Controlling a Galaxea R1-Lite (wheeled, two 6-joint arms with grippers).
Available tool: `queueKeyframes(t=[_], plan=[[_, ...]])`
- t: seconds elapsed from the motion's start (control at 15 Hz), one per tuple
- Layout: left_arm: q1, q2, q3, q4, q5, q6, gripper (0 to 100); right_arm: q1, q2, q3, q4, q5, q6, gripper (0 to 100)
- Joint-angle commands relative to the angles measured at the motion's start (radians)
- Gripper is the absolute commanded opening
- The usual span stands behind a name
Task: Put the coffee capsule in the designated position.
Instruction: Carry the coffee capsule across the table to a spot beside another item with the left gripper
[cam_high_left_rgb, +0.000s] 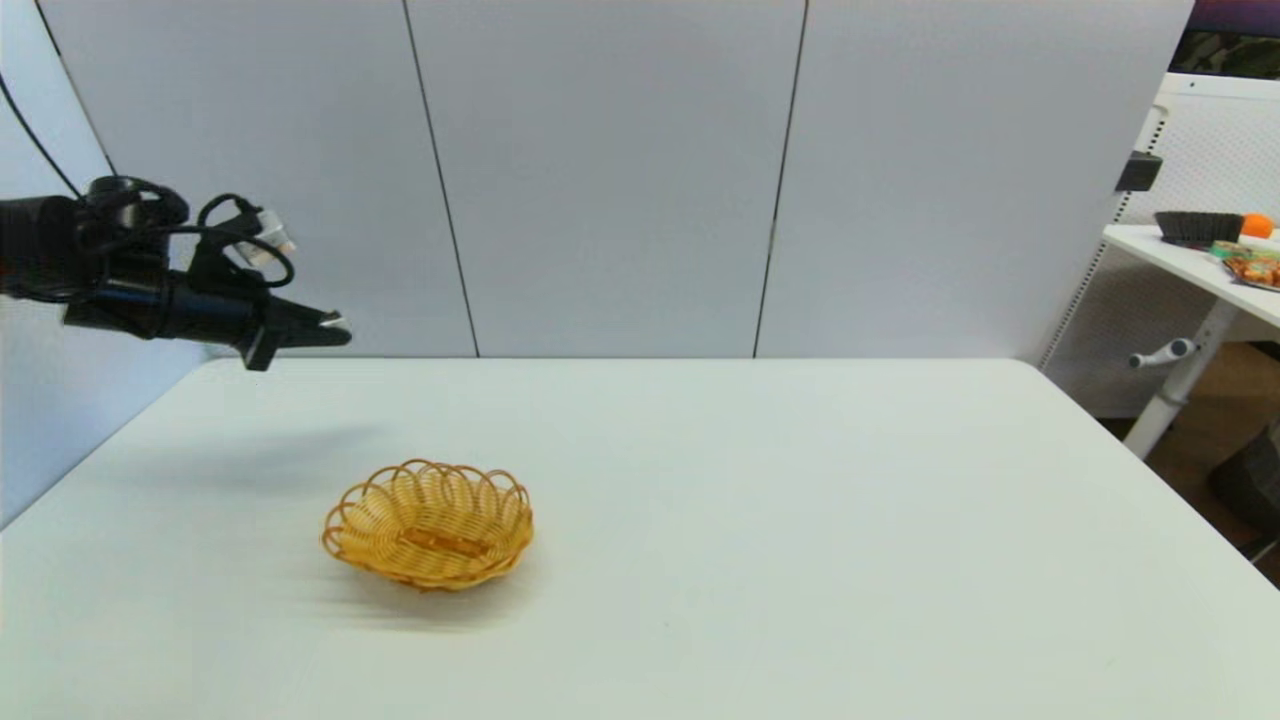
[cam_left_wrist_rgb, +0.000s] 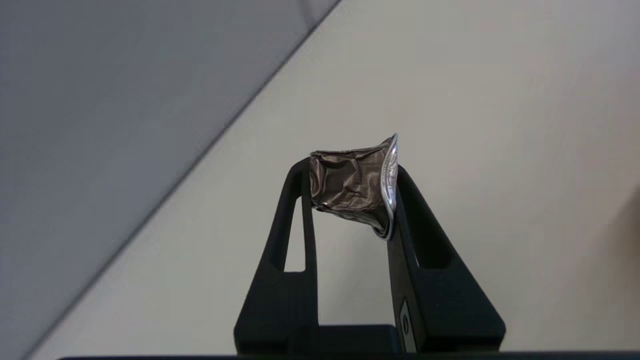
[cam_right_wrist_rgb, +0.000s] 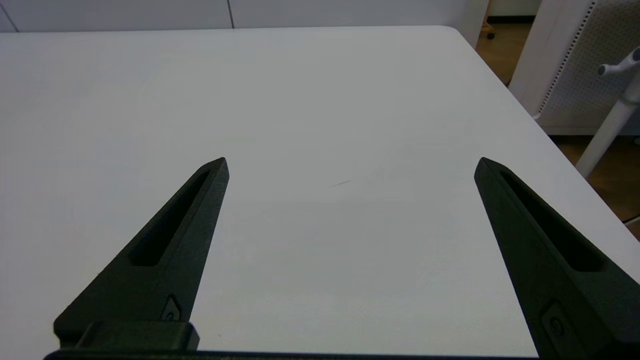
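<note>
My left gripper will release the coffee capsule on the table (cam_high_left_rgb: 470, 450) just behind the wicker basket's far rim.
My left gripper (cam_high_left_rgb: 335, 328) hovers high over the table's far left corner, up and to the left of the wicker basket (cam_high_left_rgb: 428, 523). It is shut on the coffee capsule (cam_left_wrist_rgb: 352, 186), a crumpled metallic capsule with a silver rim, pinched between the two black fingertips (cam_left_wrist_rgb: 300, 175). From the head camera the capsule (cam_high_left_rgb: 333, 321) is only a small silver glint at the gripper's tip. The basket is empty and sits on the table's left half, near the front. In its own wrist view my right gripper (cam_right_wrist_rgb: 350, 167) hangs open over bare table, with nothing between its fingers.
The white table (cam_high_left_rgb: 800, 520) ends at a grey panel wall at the back. Beyond its right edge stands a second white table (cam_high_left_rgb: 1200, 265) with a dark bowl (cam_high_left_rgb: 1198, 227), an orange and snack packets.
</note>
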Motion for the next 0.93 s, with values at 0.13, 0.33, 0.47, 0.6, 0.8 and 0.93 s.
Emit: queueKeyframes(t=[0.13, 0.33, 0.47, 0.6, 0.8, 0.93], plan=[[-0.235, -0.122, 0.029, 0.061, 0.036, -0.030, 0, 0.000, 0.000, 0.000, -0.001, 0.000, 0.000, 100], [-0.297, -0.122, 0.103, 0.072, 0.047, -0.010, 0, 0.000, 0.000, 0.000, -0.001, 0.000, 0.000, 100], [-0.324, -0.109, 0.137, 0.072, 0.070, 0.007, 0, 0.000, 0.000, 0.000, -0.001, 0.000, 0.000, 100], [-0.331, -0.088, 0.170, 0.072, 0.100, 0.047, 0, 0.000, 0.000, 0.000, -0.001, 0.000, 0.000, 100], [-0.332, -0.022, 0.183, 0.067, 0.105, 0.114, 0, 0.000, 0.002, 0.000, -0.001, 0.000, 0.000, 100], [-0.332, 0.010, 0.186, 0.064, 0.108, 0.139, 0, 0.000, 0.000, 0.000, -0.001, 0.000, 0.000, 100]])
